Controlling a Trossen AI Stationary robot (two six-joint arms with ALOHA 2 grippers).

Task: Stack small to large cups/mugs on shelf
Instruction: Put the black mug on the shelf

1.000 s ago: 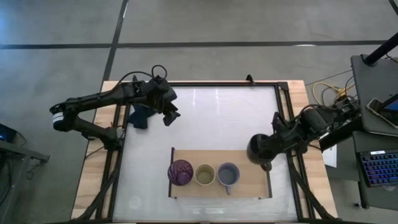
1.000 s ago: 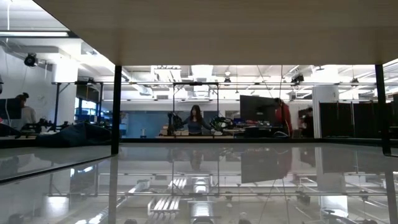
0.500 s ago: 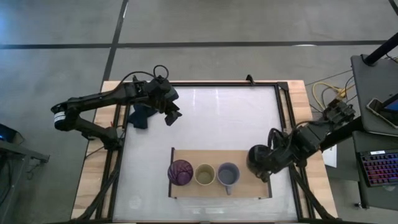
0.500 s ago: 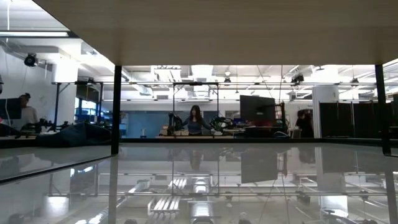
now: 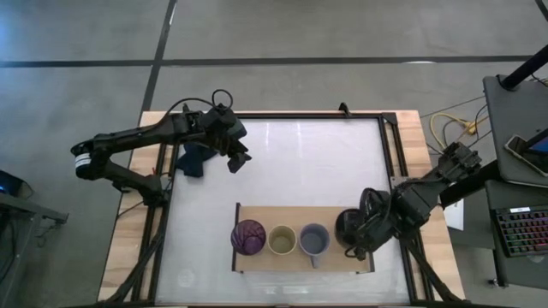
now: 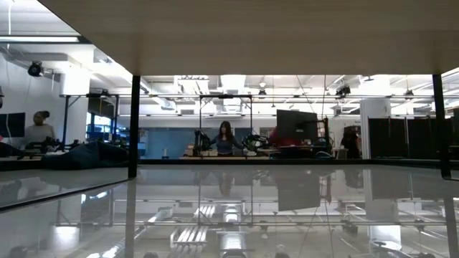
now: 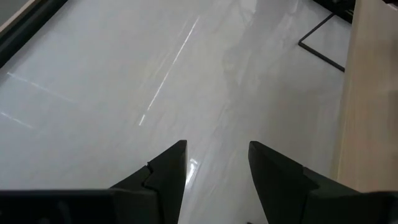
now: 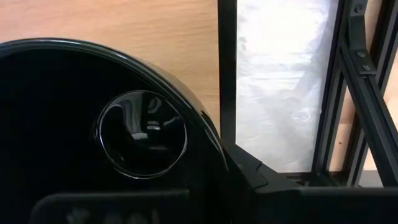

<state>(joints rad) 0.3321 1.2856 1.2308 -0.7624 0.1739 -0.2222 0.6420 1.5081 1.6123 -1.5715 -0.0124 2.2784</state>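
Observation:
The black mug is sitting farther back than the grey-lavender mug, so next I keep my right gripper closed on the black mug's rim (image 8: pixel 198 112) and pull it into line.
The light-wood shelf board (image 5: pixel 330 214) lies at the table's near middle. On it stand, from left to right, the purple tumbler (image 5: pixel 248 237), the pale yellow cup (image 5: pixel 282 240) and the grey-lavender mug (image 5: pixel 314 240). My right gripper (image 5: pixel 361 237) is shut on the black mug (image 5: pixel 348 226) over the board's right end, next to the grey mug. I cannot tell whether the mug's base touches the board. My left gripper (image 5: pixel 236 159) is open and empty over the table's far left; it also shows in its wrist view (image 7: pixel 217 168). My right gripper holds the black mug by its wall at the rim (image 8: pixel 208 134), on the side toward the table's right edge. One finger (image 8: pixel 249 177) is outside the wall and the other seems to be inside the mug. The mug stands upright, mouth up.
A dark blue cloth (image 5: pixel 193 160) lies at the table's far left edge beside my left arm. The shelf's black end rail (image 8: pixel 227 62) runs just right of the black mug. The table's black frame (image 5: pixel 396 162) borders the right side. People move in the room behind.
My right gripper has carried the black mug toward the table's near edge and a little left, from beside the shelf's far right corner to over the board's right end. The mug has stayed upright.

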